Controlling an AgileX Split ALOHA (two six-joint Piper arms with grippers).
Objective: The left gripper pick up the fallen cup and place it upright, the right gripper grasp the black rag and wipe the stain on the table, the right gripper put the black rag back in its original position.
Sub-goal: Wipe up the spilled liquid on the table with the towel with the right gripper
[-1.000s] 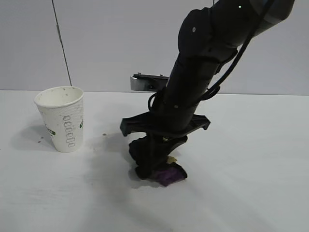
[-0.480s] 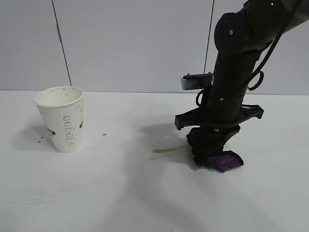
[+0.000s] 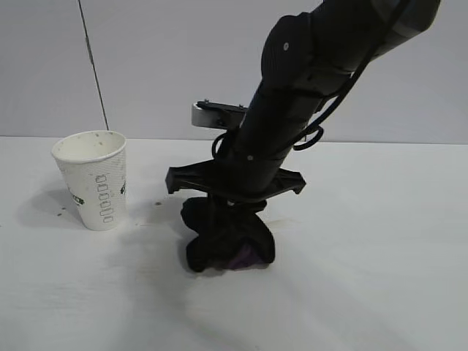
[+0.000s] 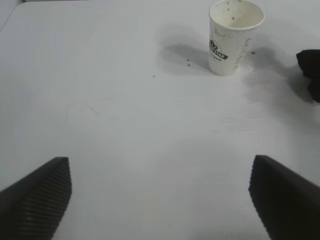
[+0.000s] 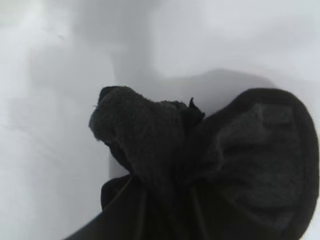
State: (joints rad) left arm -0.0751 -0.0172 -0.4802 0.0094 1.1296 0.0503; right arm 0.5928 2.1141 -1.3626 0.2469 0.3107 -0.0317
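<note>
The robot's right gripper will release the black rag on the bare table (image 3: 291,254), farther away from the cup.
The white paper cup (image 3: 93,178) with the green logo stands upright on the white table (image 3: 380,278) at the left; it also shows in the left wrist view (image 4: 234,36). My right gripper (image 3: 223,245) is shut on the black rag (image 3: 227,241) and presses it onto the table right of the cup. The rag's purple patch shows at its lower edge. In the right wrist view the rag (image 5: 200,160) fills the lower part. The stain is hidden under the rag. My left gripper (image 4: 160,195) is open and empty, held well back from the cup, out of the exterior view.
Tiny brown specks (image 3: 157,203) lie on the table beside the cup. A grey wall stands behind the table. The rag's edge shows at the side of the left wrist view (image 4: 311,70).
My right gripper swept the rag to the right, baring an olive-brown smear, then back left past its earlier spot. The cup has not moved.
</note>
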